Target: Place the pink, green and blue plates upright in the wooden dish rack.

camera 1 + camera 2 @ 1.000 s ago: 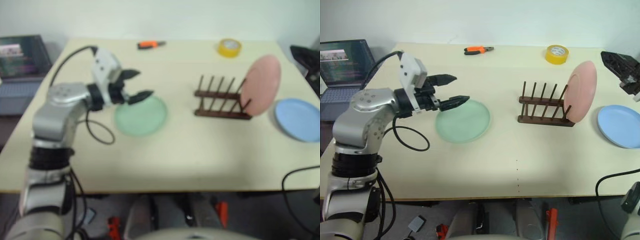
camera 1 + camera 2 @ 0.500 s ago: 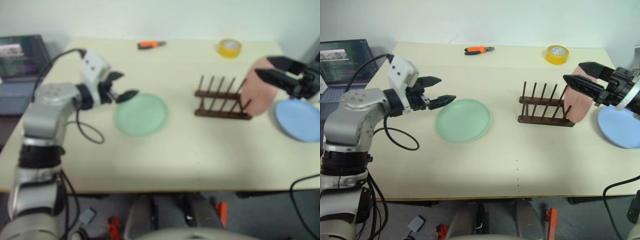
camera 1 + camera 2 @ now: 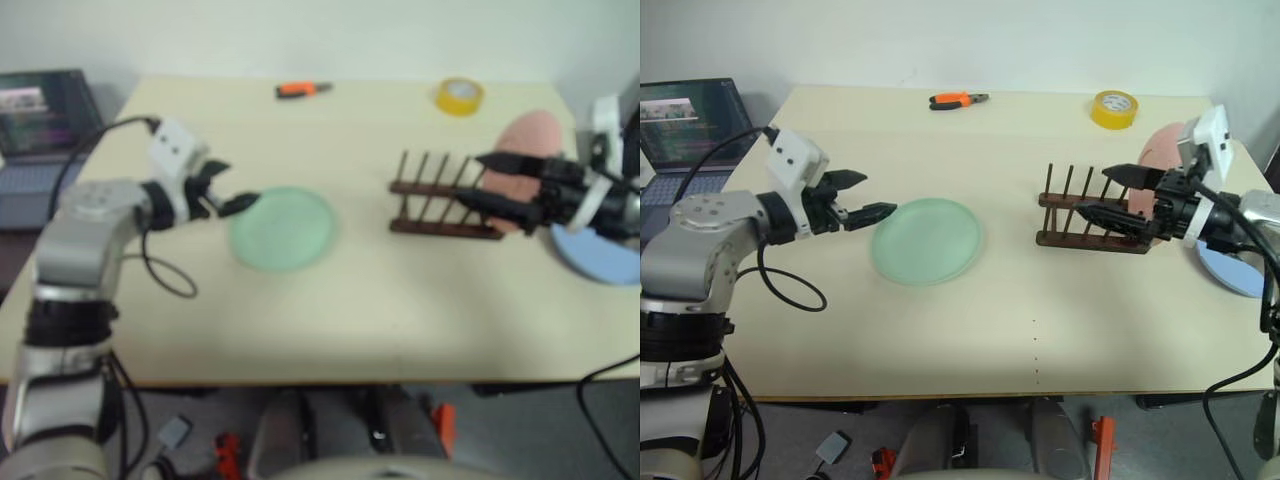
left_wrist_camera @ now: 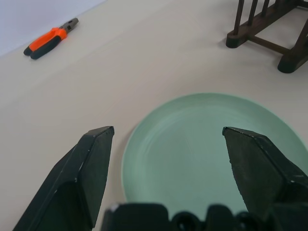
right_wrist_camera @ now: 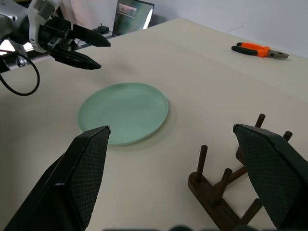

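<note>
The robot's right gripper needs to close on the green plate's near-side rim (image 3: pixel 306 265) (image 5: pixel 83 129), toward the wooden dish rack, because the left gripper takes the plate's opposite side.
The green plate (image 3: pixel 927 240) lies flat on the table's left half. My left gripper (image 3: pixel 878 193) is open just beyond the plate's left rim, well above the table, pointing at it; the left wrist view has the green plate (image 4: pixel 207 149) between and past the fingers. The wooden dish rack (image 3: pixel 1065 238) stands right of centre. At its right end the pink plate (image 3: pixel 1160 145) stands upright, partly hidden by my right arm. My right gripper (image 3: pixel 1092 192) is open above the rack, pointing left, with nothing in it. The blue plate (image 3: pixel 600 262) lies flat at the far right, mostly behind the arm.
Orange pliers (image 3: pixel 958 100) and a yellow tape roll (image 3: pixel 1113 108) lie along the table's far edge. A laptop (image 3: pixel 685 115) sits off the table to the left. A black cable (image 3: pixel 790 290) hangs in a loop from my left arm.
My right arm has swung in from the right edge to over the rack, now covering part of the pink plate. The left gripper has drawn back left, off the green plate, and lower.
</note>
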Tool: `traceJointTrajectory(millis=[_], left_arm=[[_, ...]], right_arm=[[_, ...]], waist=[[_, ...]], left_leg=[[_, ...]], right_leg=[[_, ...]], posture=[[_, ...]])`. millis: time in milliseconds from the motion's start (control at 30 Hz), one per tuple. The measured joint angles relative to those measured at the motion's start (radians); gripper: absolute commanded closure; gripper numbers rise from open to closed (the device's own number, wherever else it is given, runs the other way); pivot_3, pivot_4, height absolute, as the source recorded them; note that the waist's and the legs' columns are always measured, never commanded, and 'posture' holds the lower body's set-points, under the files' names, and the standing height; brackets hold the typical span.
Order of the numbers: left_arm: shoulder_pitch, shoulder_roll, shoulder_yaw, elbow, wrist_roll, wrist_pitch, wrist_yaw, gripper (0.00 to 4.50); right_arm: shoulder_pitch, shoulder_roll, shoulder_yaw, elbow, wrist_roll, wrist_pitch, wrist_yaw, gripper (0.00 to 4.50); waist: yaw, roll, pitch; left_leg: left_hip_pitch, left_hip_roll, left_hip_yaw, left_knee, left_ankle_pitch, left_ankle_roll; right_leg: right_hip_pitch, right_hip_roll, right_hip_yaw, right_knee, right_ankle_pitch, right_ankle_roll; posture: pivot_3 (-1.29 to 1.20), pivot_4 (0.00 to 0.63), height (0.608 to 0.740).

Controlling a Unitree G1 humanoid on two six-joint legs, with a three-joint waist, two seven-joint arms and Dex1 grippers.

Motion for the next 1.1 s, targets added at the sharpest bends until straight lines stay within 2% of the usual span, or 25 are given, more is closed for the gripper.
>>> traceJointTrajectory(millis=[100, 267, 400, 600, 900, 1033, 1100], left_arm=[[0.005, 0.004, 0.0, 0.034, 0.013, 0.018, 0.012, 0.5], [-0.059, -0.059, 0.001, 0.237, 0.062, 0.109, 0.136, 0.5], [-0.087, -0.108, -0.005, 0.299, 0.072, 0.138, 0.161, 0.5], [-0.089, -0.158, -0.027, 0.312, 0.073, 0.147, 0.152, 0.5], [-0.087, -0.177, -0.029, 0.378, 0.091, 0.147, 0.178, 0.5], [-0.086, -0.179, -0.028, 0.379, 0.093, 0.147, 0.188, 1.4], [-0.081, -0.186, -0.027, 0.379, 0.094, 0.147, 0.197, 2.15]], right_arm=[[-0.001, 0.003, 0.005, -0.008, -0.001, 0.0, -0.002, 0.03], [-0.016, 0.058, 0.151, -0.101, -0.065, -0.023, -0.027, 0.03], [-0.031, 0.075, 0.225, -0.127, -0.124, -0.035, -0.049, 0.03], [-0.032, 0.096, 0.259, -0.157, -0.144, -0.04, -0.062, 0.03], [-0.021, 0.096, 0.266, -0.161, -0.167, -0.04, -0.064, 0.03], [-0.019, 0.096, 0.266, -0.161, -0.173, -0.041, -0.063, 0.0], [-0.019, 0.096, 0.268, -0.161, -0.183, -0.044, -0.062, 0.0]], waist=[[-0.001, 0.0, 0.0], [0.0, 0.0, 0.0], [0.002, -0.002, -0.001], [0.003, -0.002, -0.001], [0.001, -0.002, -0.001], [0.001, -0.002, -0.001], [0.001, -0.002, -0.001]], left_leg=[[0.0, 0.0, 0.0, 0.0, 0.0, 0.0], [0.0, 0.0, -0.002, 0.001, 0.0, 0.0], [-0.001, -0.001, -0.001, 0.001, 0.0, 0.0], [-0.002, 0.0, -0.002, 0.001, 0.0, 0.0], [-0.001, 0.0, -0.002, 0.001, 0.0, 0.0], [-0.001, 0.0, -0.002, 0.001, 0.0, 0.0], [-0.001, 0.0, -0.002, 0.001, 0.0, 0.0]], right_leg=[[0.0, 0.0, 0.0, 0.0, 0.0, 0.0], [0.0, 0.001, -0.001, 0.003, 0.0, 0.001], [0.0, 0.0, -0.001, 0.0, 0.002, -0.003], [-0.001, -0.001, -0.002, 0.0, 0.002, -0.004], [0.0, 0.0, -0.002, 0.001, 0.002, -0.004], [0.0, 0.0, -0.002, 0.001, 0.002, -0.004], [0.0, 0.0, -0.002, 0.001, 0.002, -0.004]], posture=[[0.0, 0.15, 0.74], [0.0, 0.15, 0.74], [0.0, 0.15, 0.74], [0.0, 0.15, 0.74], [0.0, 0.15, 0.74], [0.0, 0.15, 0.74], [0.0, 0.15, 0.74]])
